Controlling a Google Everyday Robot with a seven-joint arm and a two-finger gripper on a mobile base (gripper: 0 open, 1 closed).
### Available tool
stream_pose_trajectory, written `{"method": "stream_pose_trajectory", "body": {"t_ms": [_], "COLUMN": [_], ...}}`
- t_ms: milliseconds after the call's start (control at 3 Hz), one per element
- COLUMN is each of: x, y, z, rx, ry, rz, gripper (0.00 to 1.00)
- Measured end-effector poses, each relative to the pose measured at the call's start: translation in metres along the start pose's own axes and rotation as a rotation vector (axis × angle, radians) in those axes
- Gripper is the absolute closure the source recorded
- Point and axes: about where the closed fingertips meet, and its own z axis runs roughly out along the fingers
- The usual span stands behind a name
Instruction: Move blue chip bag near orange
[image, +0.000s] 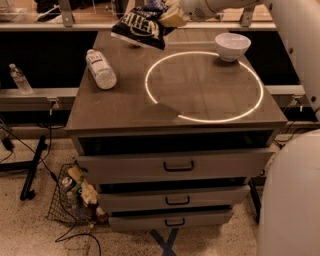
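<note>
Next, I set the blue chip bag at the table's far edge (163, 40), just behind the ring of light.
The blue chip bag (141, 27) hangs tilted in the air over the far left part of the table (200, 95). My gripper (171, 17) is at the top edge of the view, shut on the bag's right end. The orange does not show; the bag covers the spot at the far left of the table where it lay.
A white bottle (101, 69) lies on the table's left side. A white bowl (232, 45) stands at the far right, on a ring of light (204, 85). My white arm (295, 45) runs down the right edge. Drawers (175, 165) sit below, and a wire basket (75, 197) stands on the floor.
</note>
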Motion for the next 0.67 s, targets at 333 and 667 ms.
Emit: {"method": "stream_pose_trajectory", "body": {"t_ms": [333, 667], "x": [0.005, 0.033], "y": [-0.003, -0.03], "z": [0.007, 0.028], "rx": [0.024, 0.109], "ry": [0.015, 0.065], "rz": [0.002, 0.004], "gripper": [1.0, 1.0]}}
